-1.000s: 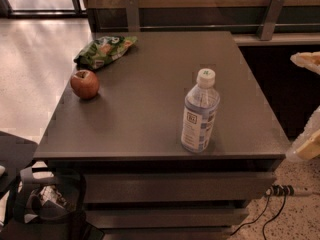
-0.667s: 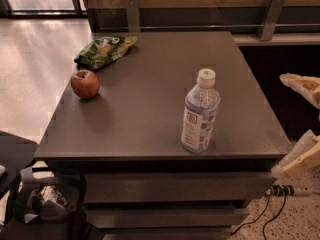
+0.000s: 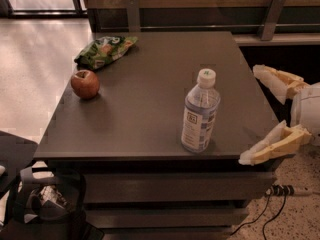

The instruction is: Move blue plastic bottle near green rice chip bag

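Note:
Next, my gripper closes around the middle of the blue plastic bottle [image 3: 201, 112], at the upper part of its label, well below the bottle's white cap.
The blue plastic bottle [image 3: 200, 112] stands upright near the front right of the dark table [image 3: 150, 109], white cap on top, label facing me. The green rice chip bag [image 3: 105, 50] lies flat at the table's far left corner. My gripper [image 3: 256, 114] comes in from the right edge of the view, just off the table's right side and to the right of the bottle. Its two pale fingers [image 3: 272, 146] are spread wide apart and hold nothing. It does not touch the bottle.
A red apple [image 3: 85, 84] sits near the table's left edge, in front of the bag. A wooden wall with metal brackets [image 3: 270, 15] runs behind the table. A dark bag [image 3: 45, 204] and cables [image 3: 280, 191] lie on the floor in front.
My gripper has moved leftward into view from the right, closer to the table and the bottle. The bottle, bag and apple have not moved.

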You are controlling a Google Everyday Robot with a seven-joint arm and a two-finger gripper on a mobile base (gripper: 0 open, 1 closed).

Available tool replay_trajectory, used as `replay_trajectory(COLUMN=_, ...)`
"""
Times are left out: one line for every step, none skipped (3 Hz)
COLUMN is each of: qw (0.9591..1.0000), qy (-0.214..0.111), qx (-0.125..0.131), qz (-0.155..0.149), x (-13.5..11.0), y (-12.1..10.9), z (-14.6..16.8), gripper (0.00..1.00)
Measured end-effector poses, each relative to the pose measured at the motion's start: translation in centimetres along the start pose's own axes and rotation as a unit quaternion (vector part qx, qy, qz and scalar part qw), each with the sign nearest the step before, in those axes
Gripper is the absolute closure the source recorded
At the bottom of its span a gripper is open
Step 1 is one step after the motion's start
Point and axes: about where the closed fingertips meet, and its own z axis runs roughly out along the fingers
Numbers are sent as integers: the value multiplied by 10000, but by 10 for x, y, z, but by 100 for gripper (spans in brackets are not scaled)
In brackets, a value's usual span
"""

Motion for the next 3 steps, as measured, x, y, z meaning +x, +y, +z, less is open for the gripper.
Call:
replay_trajectory(qw=9972, qy=-708, qx=-40, qz=243, x=-20, y=-6, z=19, gripper=0)
replay_trajectory(qw=9927, qy=-1038, qx=-113, qz=602, x=-24, y=-18, z=41, gripper=0)
replay_trajectory(qw=9906, qy=-1081, qx=-144, qz=827, x=-20, y=-23, z=54, gripper=0)
